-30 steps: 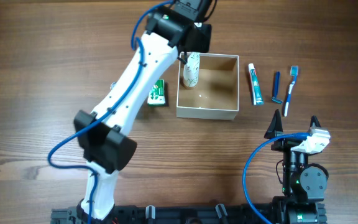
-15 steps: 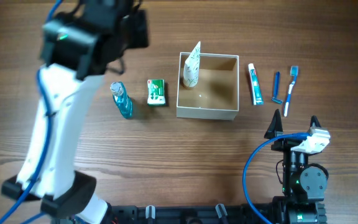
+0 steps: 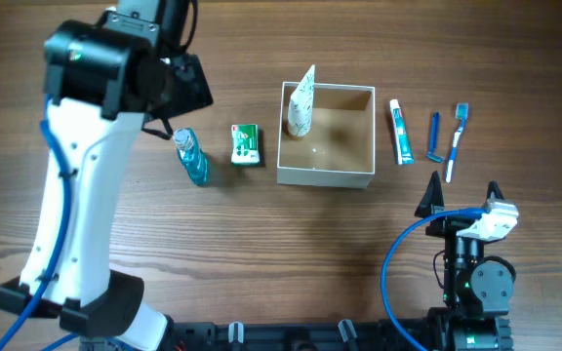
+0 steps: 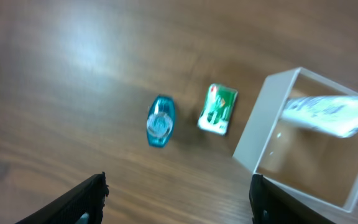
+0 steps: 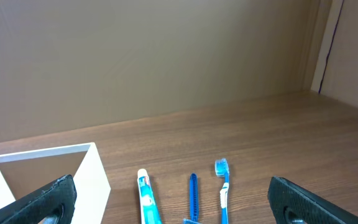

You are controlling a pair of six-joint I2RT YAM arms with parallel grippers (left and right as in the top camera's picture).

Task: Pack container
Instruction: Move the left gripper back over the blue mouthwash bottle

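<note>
I will next lower my left gripper to the blue bottle's top end (image 3: 182, 139) (image 4: 160, 124) and close it there, beside the green packet.
The container (image 3: 326, 176), a white-walled box with a brown inside, stands at the table's middle. A white tube with green print (image 3: 301, 103) leans in its left corner. My left gripper (image 3: 181, 84) is open and empty, up above the table just behind a blue bottle (image 3: 193, 159). In the left wrist view my open fingers (image 4: 179, 208) frame the bottle (image 4: 160, 121) and a green packet (image 4: 217, 109), with the container (image 4: 258, 135) and the tube (image 4: 328, 112) off to the right. My right gripper (image 3: 462, 196) is open and empty near the front edge, its fingers (image 5: 176, 208) wide apart.
A green packet (image 3: 247, 143) lies between the bottle and the container. Right of the container lie a toothpaste tube (image 3: 401, 132), a blue razor (image 3: 434, 136) and a blue toothbrush (image 3: 456, 138); they also show in the right wrist view (image 5: 146, 199), (image 5: 193, 190), (image 5: 223, 183).
My left arm has swung left from over the container to above the blue bottle, leaving the white tube leaning in the container. The right arm has not moved.
</note>
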